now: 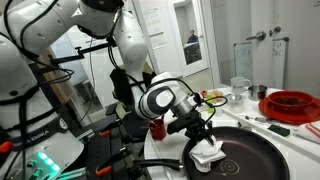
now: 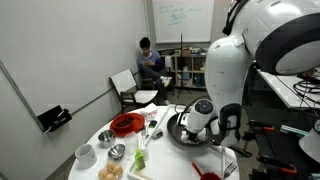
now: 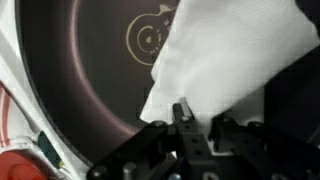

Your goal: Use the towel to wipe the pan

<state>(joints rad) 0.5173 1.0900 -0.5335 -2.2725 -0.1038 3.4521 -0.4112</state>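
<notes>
I should open my gripper to let go of the white towel on the table [image 1: 197, 126] against the far rim of the pan, toward the red cup.
A white towel [image 3: 225, 60] lies inside a large dark pan [image 3: 90, 70] with a gold ring mark at its middle. In the wrist view my gripper [image 3: 205, 125] is down over the towel's near edge, its fingers closed on the cloth. In an exterior view the gripper [image 1: 205, 138] presses the white towel [image 1: 208, 155] onto the left part of the black pan [image 1: 255, 150]. In an exterior view the pan [image 2: 180, 128] is mostly hidden behind my arm, and the towel shows beneath the gripper.
A red cup [image 1: 157, 127] stands by the pan's left rim. A red bowl-like dish [image 1: 290, 102] and a clear measuring cup [image 1: 240, 88] sit at the table's far side. Bowls and food items [image 2: 115, 155] crowd the round table. A seated person [image 2: 150, 62] is in the background.
</notes>
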